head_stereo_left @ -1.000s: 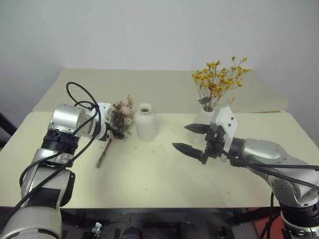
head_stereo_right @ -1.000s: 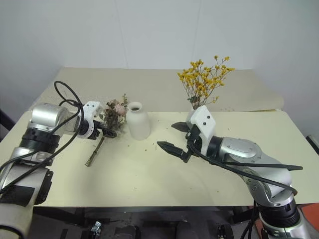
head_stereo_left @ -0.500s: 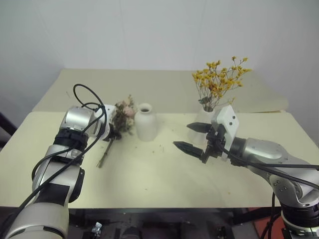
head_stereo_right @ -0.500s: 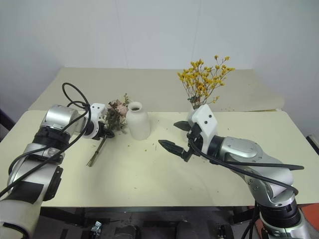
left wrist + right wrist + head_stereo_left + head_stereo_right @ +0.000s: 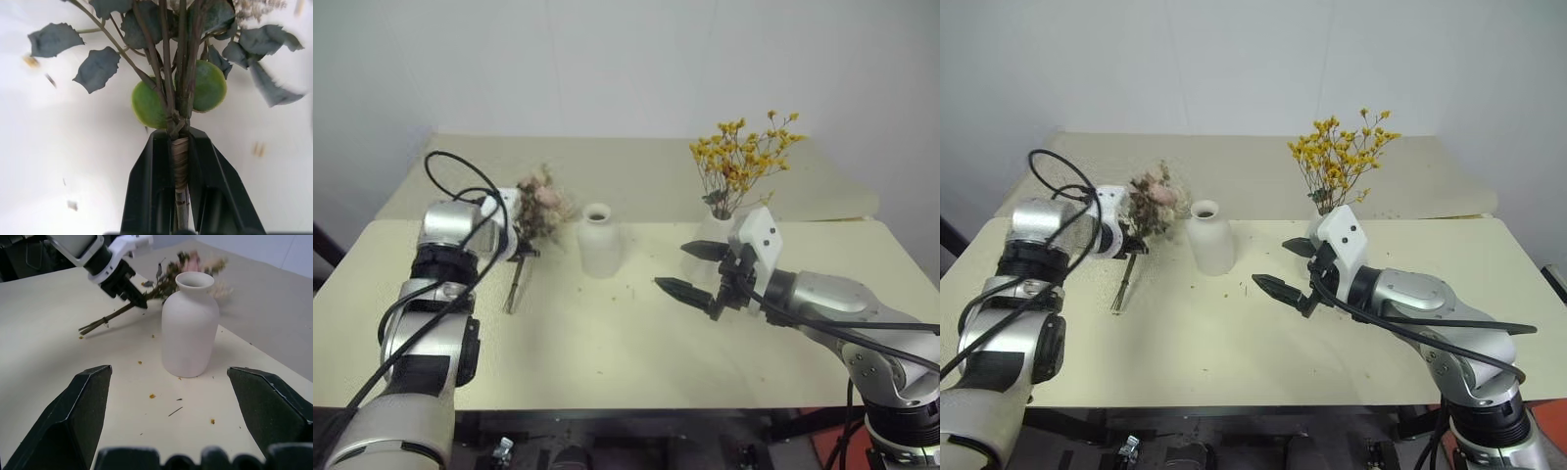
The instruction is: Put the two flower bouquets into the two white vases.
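Next, I release the pink and cream bouquet from my left gripper in the opening of the bottle-shaped white vase [image 5: 597,213].
My left gripper [image 5: 523,251] is shut on the thin brown stems of the pink and cream bouquet [image 5: 540,200]. It holds the bunch tilted, blossoms up and to the left of the bottle-shaped white vase [image 5: 599,241]. In the left wrist view the bound stems [image 5: 180,161] sit clamped between the black fingers [image 5: 149,186]. The stem ends [image 5: 512,294] hang close to the table. The yellow bouquet [image 5: 744,157] stands in the cone-shaped white vase [image 5: 710,233], partly hidden behind my right gripper [image 5: 674,266]. That gripper hovers open and holds nothing, pointing toward the bottle vase [image 5: 190,330].
Both vases stand on a cream table [image 5: 607,343]. Small dried crumbs [image 5: 628,289] lie scattered in front of the bottle vase. A beige sheet lies behind, against the white wall. A black cable [image 5: 450,171] loops above my left wrist.
My left gripper has shut on the pink bouquet's stems and raised them up and to the left, tipping the blossoms upward. The right gripper has stayed where it was.
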